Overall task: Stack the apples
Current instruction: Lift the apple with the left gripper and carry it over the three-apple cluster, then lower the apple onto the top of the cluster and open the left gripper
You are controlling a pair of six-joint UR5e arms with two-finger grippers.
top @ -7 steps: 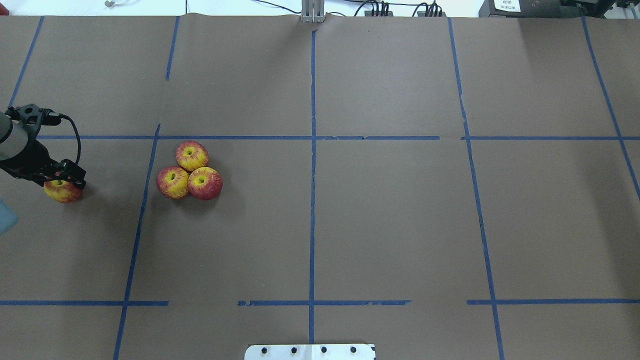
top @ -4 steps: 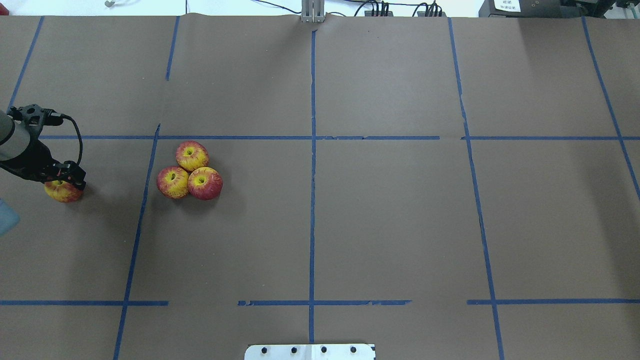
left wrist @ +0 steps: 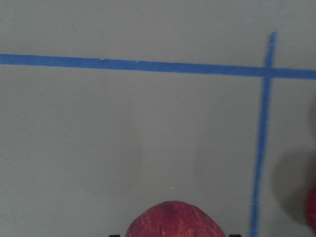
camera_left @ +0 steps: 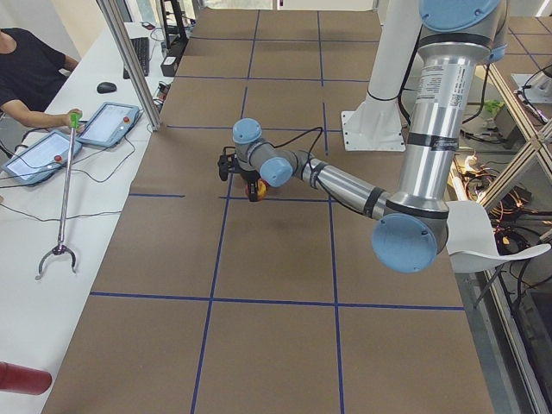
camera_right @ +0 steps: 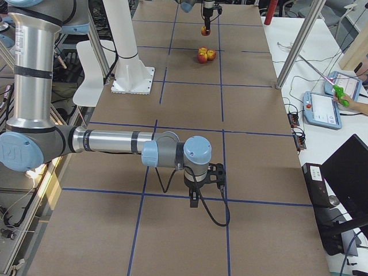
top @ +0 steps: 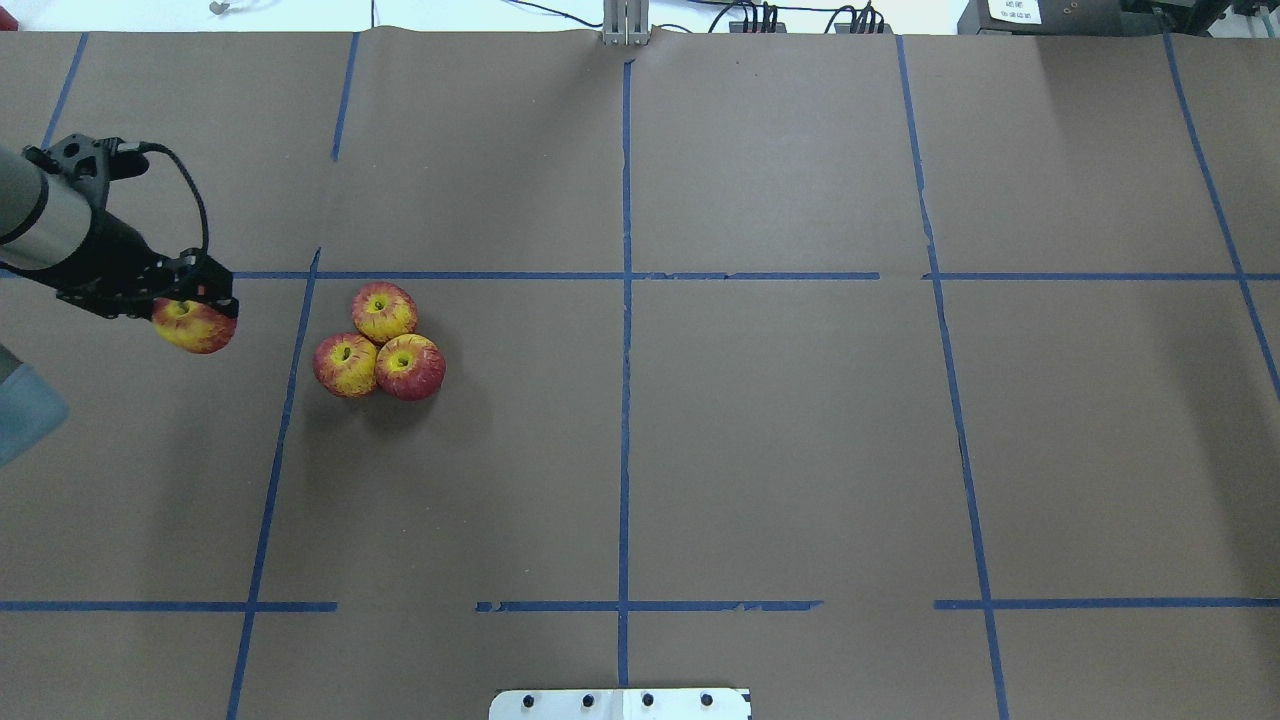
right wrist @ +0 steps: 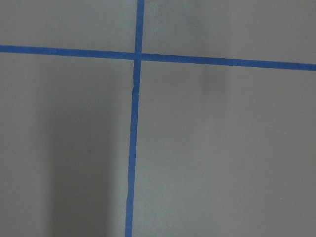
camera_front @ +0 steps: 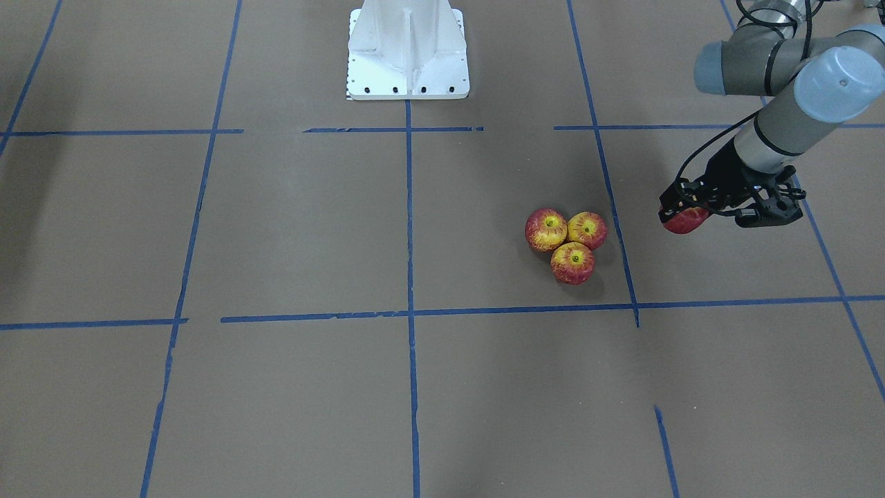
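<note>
The robot's left gripper needs to release the held apple on top of the triangle of touching apples (camera_front: 582, 229), over the middle of that triangle.
Three red-and-yellow apples sit touching in a triangle on the brown table: one at the back (top: 384, 311), one front left (top: 345, 364), one front right (top: 409, 366). The cluster also shows in the front-facing view (camera_front: 572, 263). My left gripper (top: 192, 308) is shut on a fourth apple (top: 197, 328) and holds it above the table, to the left of the cluster. The held apple fills the lower edge of the left wrist view (left wrist: 175, 221). My right gripper (camera_right: 195, 198) shows only in the exterior right view, open and high above the table, far from the apples.
Blue tape lines (top: 624, 300) divide the brown table into squares. The white robot base (camera_front: 408, 48) stands at the table's edge. A person and tablets (camera_left: 108, 122) are at a side desk beyond the table.
My left gripper has lifted the fourth apple off the table and carried it right and further back, closer to the three-apple cluster. The cluster has not moved.
</note>
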